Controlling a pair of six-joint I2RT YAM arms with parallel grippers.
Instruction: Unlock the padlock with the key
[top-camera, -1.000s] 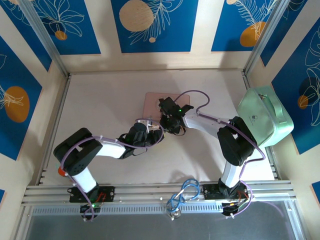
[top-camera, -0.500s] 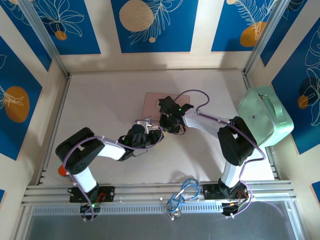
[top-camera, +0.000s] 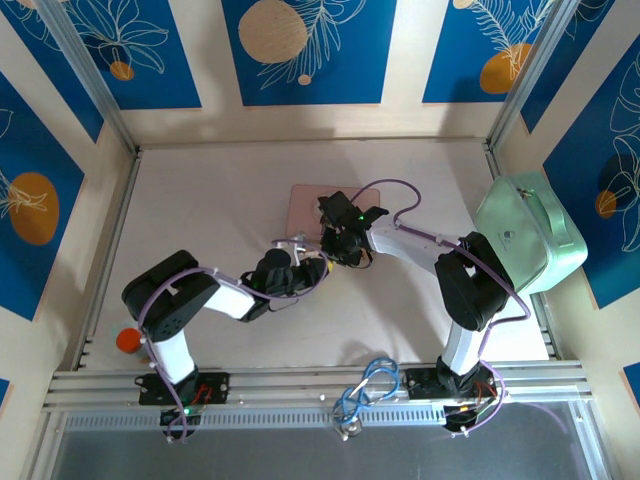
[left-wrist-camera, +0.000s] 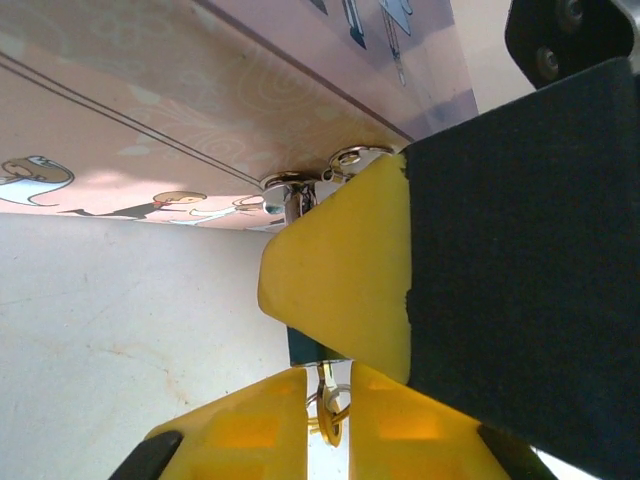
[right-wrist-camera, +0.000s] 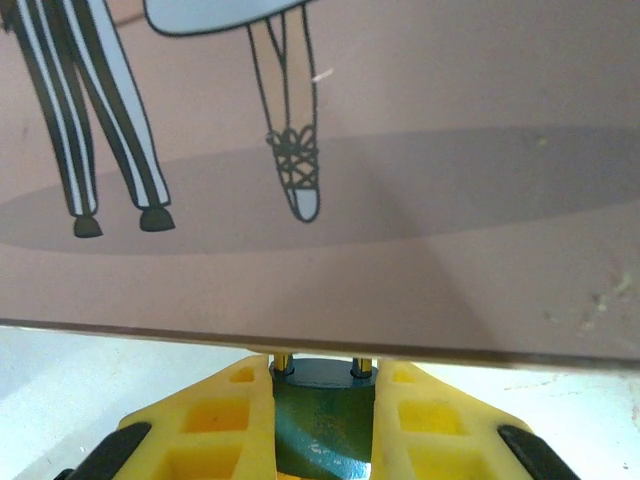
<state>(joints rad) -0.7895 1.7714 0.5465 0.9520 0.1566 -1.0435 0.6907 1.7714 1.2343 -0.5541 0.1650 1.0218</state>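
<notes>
The key's ring spans my left gripper's finger gap; next I move in and pinch the key's head (left-wrist-camera: 327, 398) before turning.
The pink illustrated box (top-camera: 309, 204) lies mid-table. At its near edge hangs the teal padlock (right-wrist-camera: 322, 415), its two shackle legs running up under the box's rim. My right gripper (right-wrist-camera: 322, 378) is shut on the padlock body, one yellow finger on each side. In the left wrist view the padlock (left-wrist-camera: 301, 348) is a sliver of teal below the right gripper's yellow finger. The small key (left-wrist-camera: 331, 402) with its ring points up into the padlock's bottom, and my left gripper (left-wrist-camera: 328, 378) is still part open around it. From above, the left gripper (top-camera: 312, 264) and right gripper (top-camera: 333, 250) meet.
A mint-green bag (top-camera: 530, 232) sits against the right wall. An orange object (top-camera: 128, 340) lies by the left arm's base. Blue cables (top-camera: 362, 390) loop over the front rail. The box's metal clasp (left-wrist-camera: 352, 158) is just above the padlock.
The left arm's elbow and shoulder have swung right, uncovering the orange object at its base. Both grippers stay together at the padlock. The right arm has not moved.
</notes>
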